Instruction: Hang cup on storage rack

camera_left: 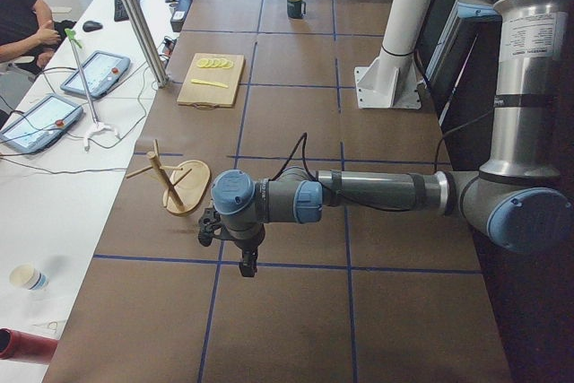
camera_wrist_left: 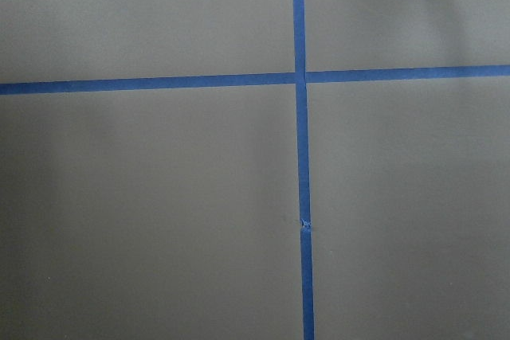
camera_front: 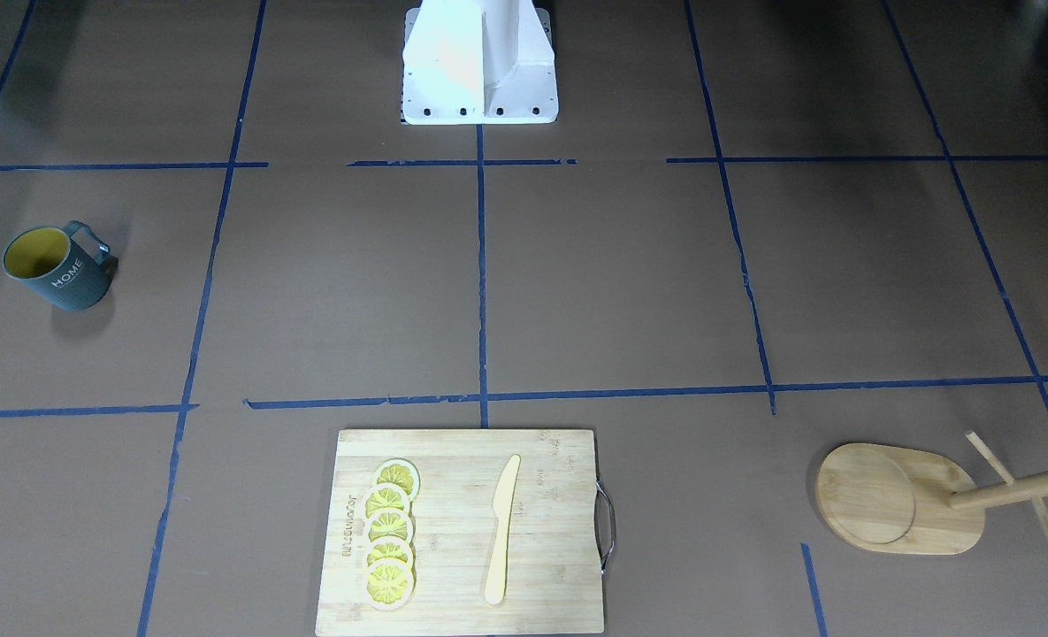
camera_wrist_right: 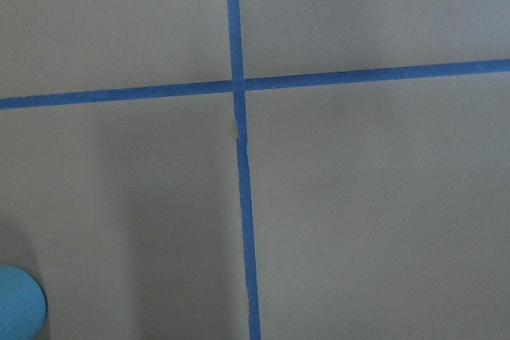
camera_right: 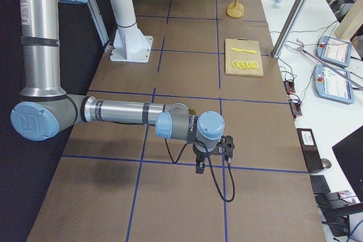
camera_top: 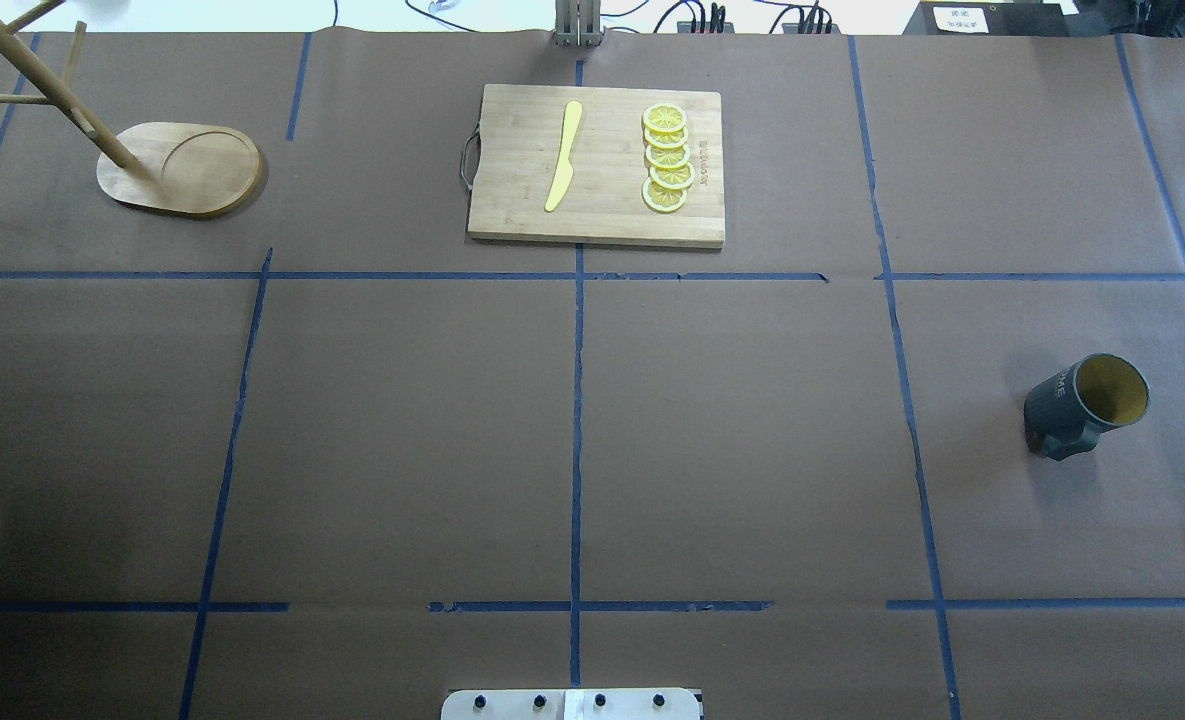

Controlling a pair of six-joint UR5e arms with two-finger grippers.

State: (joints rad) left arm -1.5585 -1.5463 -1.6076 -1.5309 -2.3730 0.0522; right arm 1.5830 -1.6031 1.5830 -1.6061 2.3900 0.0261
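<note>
I need to move my right gripper to the cup next and close it on its rim (camera_front: 7,266), on the side opposite the cup's handle.
The cup (camera_front: 59,265), dark teal-grey with a yellow inside and "HOME" lettering, stands upright on the table's right-arm side, also seen as the cup (camera_top: 1087,405) and the cup (camera_left: 295,6). The storage rack (camera_front: 899,500), a bamboo mug tree, stands at the far corner on the left-arm side: rack (camera_top: 182,170), rack (camera_left: 184,187), rack (camera_right: 235,4). My left gripper (camera_left: 247,266) hangs over the table near the rack. My right gripper (camera_right: 199,166) hangs over the opposite end. Both show only in side views, so I cannot tell their state. The wrist views show only paper and tape, apart from a bit of the blue cup at the lower left edge of the right one.
A bamboo cutting board (camera_top: 512,215) with lemon slices (camera_top: 668,160) and a yellow knife (camera_top: 563,155) lies at the table's far middle. The white robot base (camera_front: 479,66) stands at the near middle. A person sits at the side bench (camera_left: 54,195) with tablets.
</note>
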